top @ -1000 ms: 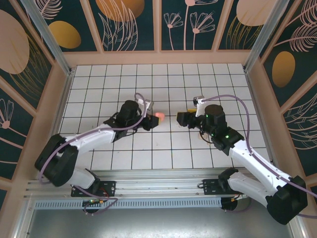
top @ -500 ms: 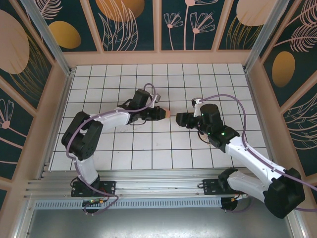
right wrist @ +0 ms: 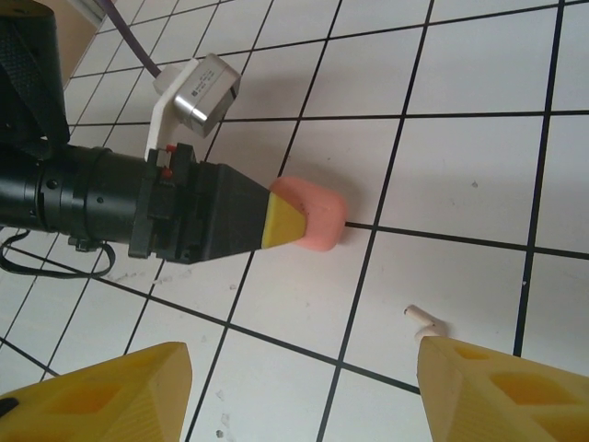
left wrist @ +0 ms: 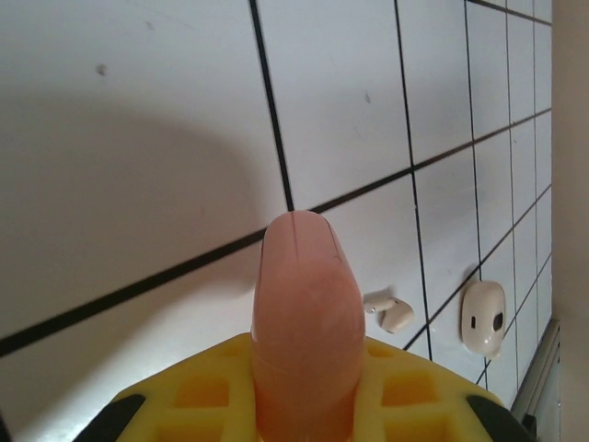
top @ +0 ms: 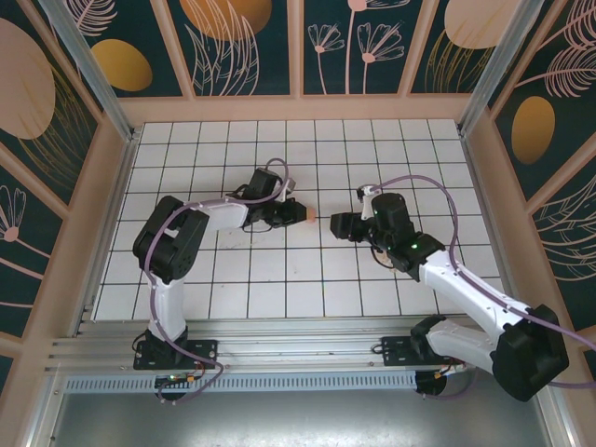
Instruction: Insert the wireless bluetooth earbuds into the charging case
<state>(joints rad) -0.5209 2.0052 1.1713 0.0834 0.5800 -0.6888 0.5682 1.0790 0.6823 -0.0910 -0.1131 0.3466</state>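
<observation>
My left gripper needs to let go of the charging case on the white tile [top: 312, 211] [left wrist: 230, 208] beside the line that crosses between both grippers.
The charging case [top: 310, 214] is a salmon-pink rounded block with its lid down, held just above the tiles at the table's middle. My left gripper [top: 300, 214] is shut on it. In the left wrist view the case [left wrist: 308, 304] stands up between the yellow fingers [left wrist: 414, 387]. In the right wrist view the case [right wrist: 316, 215] pokes out past the left gripper [right wrist: 283, 224]. My right gripper [top: 337, 224] faces it from the right, open and holding nothing [right wrist: 304, 387]. One pale earbud [right wrist: 425, 319] lies on a tile beside the right fingertip [right wrist: 479, 382], also seen as the earbud [left wrist: 391, 311] beyond the case.
A beige rounded object with a dark hole [left wrist: 483, 316] lies on the tiles past the earbud. The white tiled floor [top: 233, 149] is ringed by peach-framed dark teal walls [top: 298, 107]. A metal rail [top: 279, 340] runs along the near edge.
My left arm has folded in and carried the case a little right, toward the right gripper. The right gripper has edged slightly left and stayed open.
</observation>
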